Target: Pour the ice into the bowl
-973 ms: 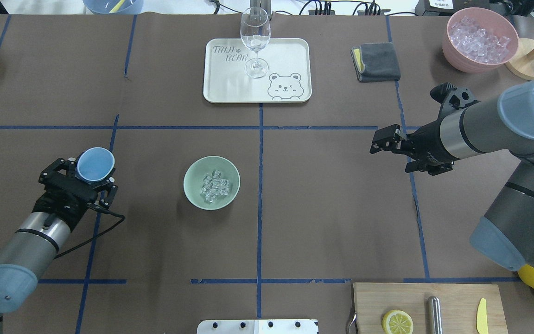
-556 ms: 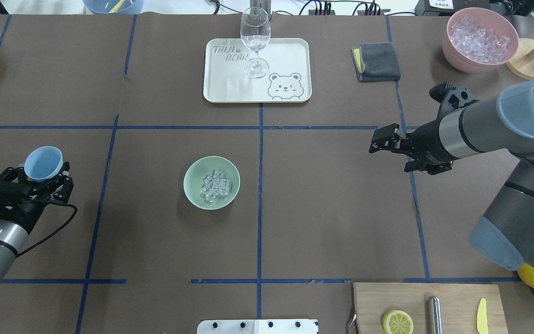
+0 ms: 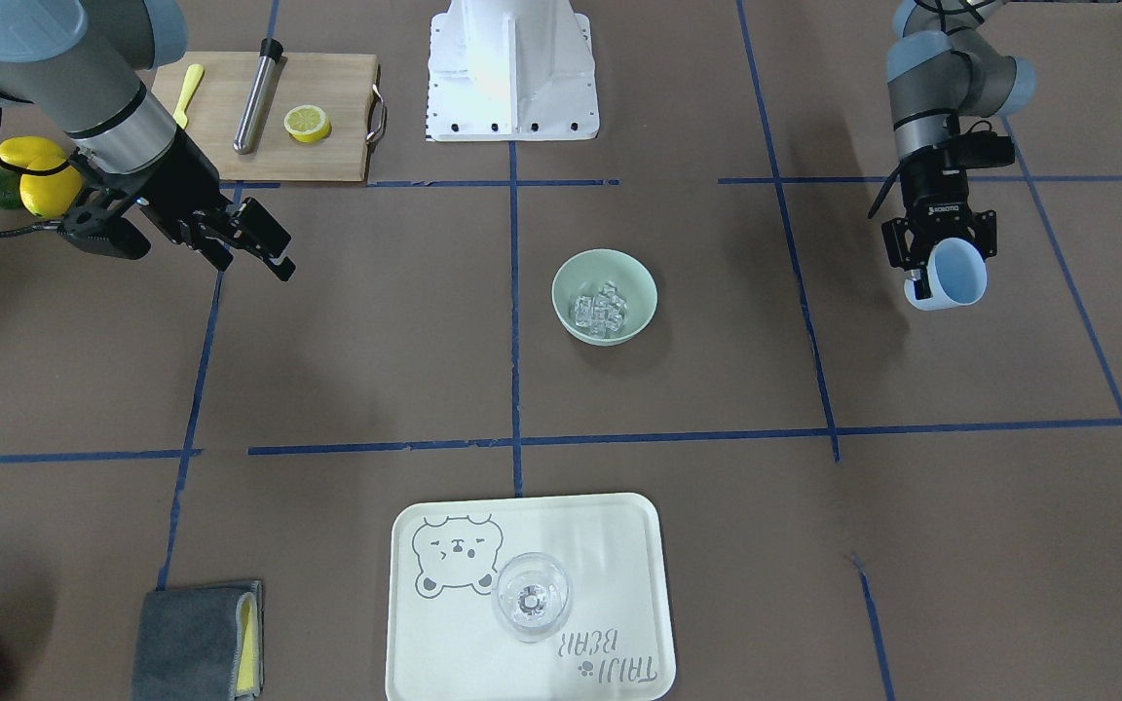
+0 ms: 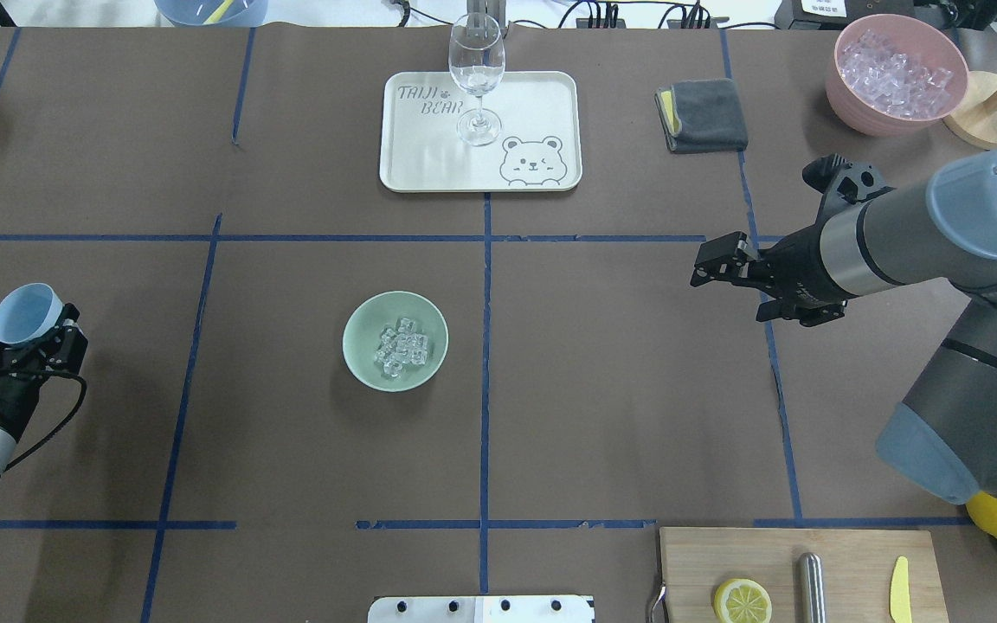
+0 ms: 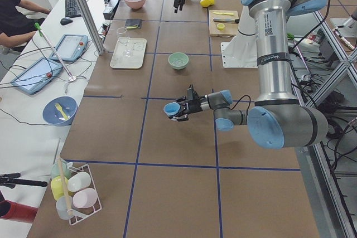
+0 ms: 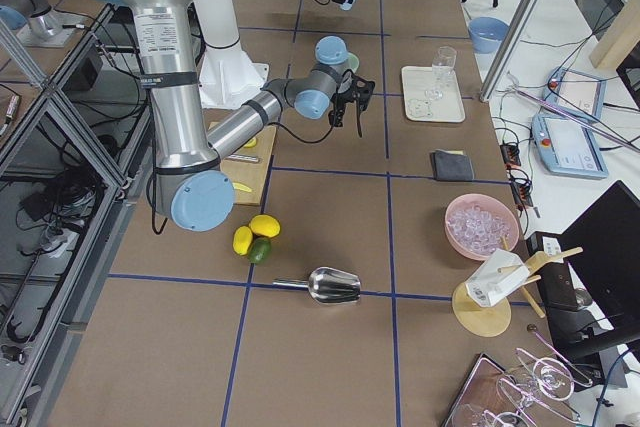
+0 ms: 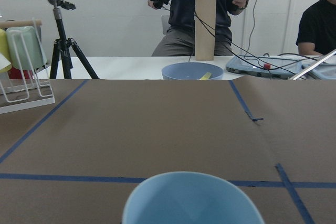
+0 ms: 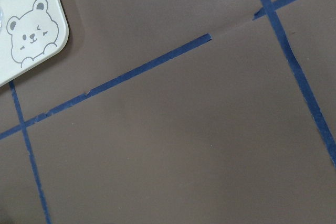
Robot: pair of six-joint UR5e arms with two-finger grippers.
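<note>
Next, my left gripper lets go of the light blue cup on the bare table (image 3: 950, 276) between the long slanting blue tape lines.
The pale green bowl (image 4: 358, 359) (image 3: 641, 285) stands left of the table's middle. A small pile of clear ice (image 4: 402, 343) (image 3: 600, 310) lies in it. Far to the bowl's left, my left gripper (image 4: 35, 335) (image 3: 943, 265) is shut on a light blue cup (image 4: 27, 314) (image 3: 955, 273) (image 7: 191, 200). The cup's inside looks empty in the left wrist view. My right gripper (image 4: 704, 262) (image 3: 269, 248) hovers open, holding nothing, to the bowl's right.
At the back stand a cream tray (image 4: 542, 104) with a wine glass (image 4: 476, 78), a grey cloth (image 4: 702, 114) and a pink tub of ice (image 4: 897, 73). A cutting board (image 4: 845, 554) with half a lemon lies at the front right. People sit beyond the far edge.
My left arm has carried the blue cup leftward, away from the bowl. The right arm, the bowl and the ice have stayed put.
</note>
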